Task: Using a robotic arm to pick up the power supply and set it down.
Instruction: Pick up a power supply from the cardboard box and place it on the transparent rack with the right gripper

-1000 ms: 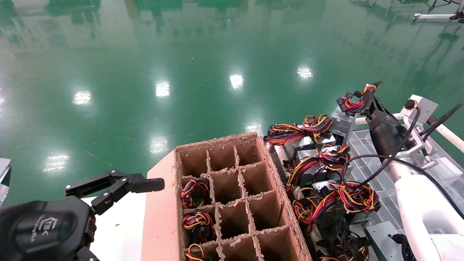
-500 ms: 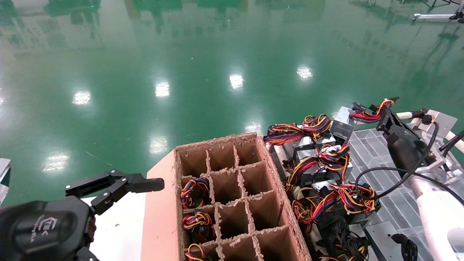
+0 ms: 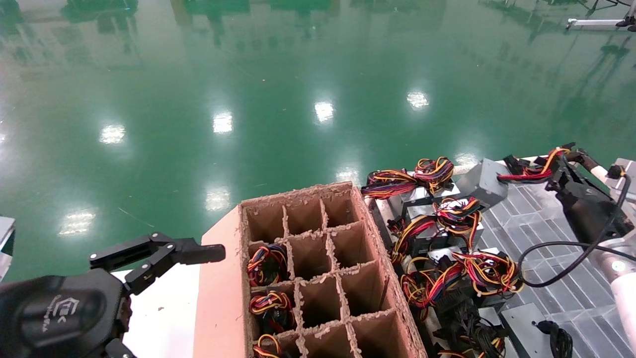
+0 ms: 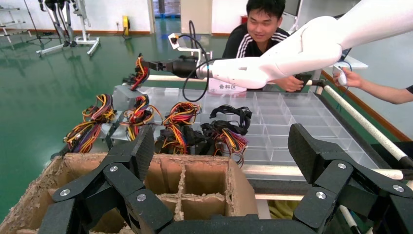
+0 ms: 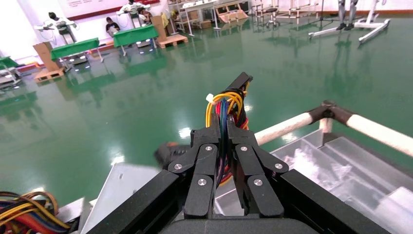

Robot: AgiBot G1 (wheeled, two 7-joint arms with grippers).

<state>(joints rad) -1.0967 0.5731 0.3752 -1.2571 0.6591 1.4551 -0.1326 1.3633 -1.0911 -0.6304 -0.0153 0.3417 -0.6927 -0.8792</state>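
Note:
Next, my right gripper sets the power supply down against the pile's farthest power supply (image 3: 472,181), which is at the far edge of the clear tray.
My right gripper (image 3: 555,170) is shut on the red, yellow and black wire bundle (image 3: 534,171) of a power supply. Its silver-grey box (image 3: 484,181) hangs tilted from those wires at the far edge of the clear tray. The right wrist view shows the fingers (image 5: 207,146) clamped on the wires (image 5: 225,105), with the box (image 5: 122,195) beyond and below. From the left wrist view, the white robotic arm (image 4: 272,61) holds that bundle (image 4: 141,73) above the pile. My left gripper (image 3: 164,258) is parked open by the cardboard box, its jaws wide apart (image 4: 223,146).
A divided cardboard box (image 3: 218,298) stands front centre, with wire-bundled power supplies in its left cells. A pile of more power supplies (image 3: 447,233) lies to its right. A clear compartment tray (image 3: 561,278) and a white rail (image 5: 287,127) lie further right. A person (image 4: 263,29) sits beyond the tray.
My right gripper has moved to the right and nearer, pulling the power supply by its wires; the box has stayed roughly where it was at the edge of the tray. The left arm has not moved.

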